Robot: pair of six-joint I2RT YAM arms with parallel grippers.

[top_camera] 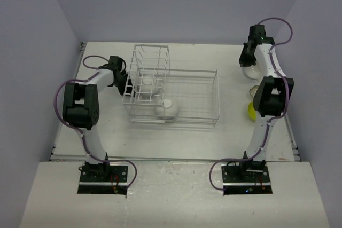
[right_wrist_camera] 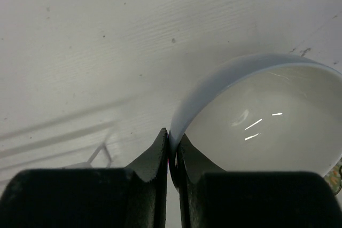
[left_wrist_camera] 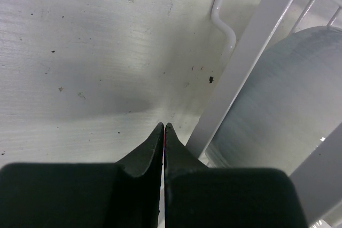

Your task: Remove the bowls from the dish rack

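The robot's right gripper will set the white bowl down on the table (top_camera: pixel 255 75) just beyond the patterned bowl.
The white wire dish rack (top_camera: pixel 192 111) stands mid-table, its taller slotted section at the left end. A white bowl (top_camera: pixel 168 107) lies in the low basket, another white bowl (top_camera: pixel 146 85) stands in the slotted section and shows behind a rack bar in the left wrist view (left_wrist_camera: pixel 283 105). My left gripper (top_camera: pixel 124 73) is shut and empty, just outside the rack's left end (left_wrist_camera: pixel 163 125). My right gripper (top_camera: pixel 247 58) is at the far right, shut on the rim of a white bowl (right_wrist_camera: pixel 267 116), which shows in the top view (top_camera: pixel 250 70). A lime-yellow bowl (top_camera: pixel 252 111) sits behind the right arm.
A patterned bowl edge (top_camera: pixel 252 92) peeks out beside the right arm's elbow. The table (top_camera: pixel 107 126) ends at walls at the back and sides. The rack's upright bar (left_wrist_camera: pixel 251 52) stands close to the right of my left fingers.
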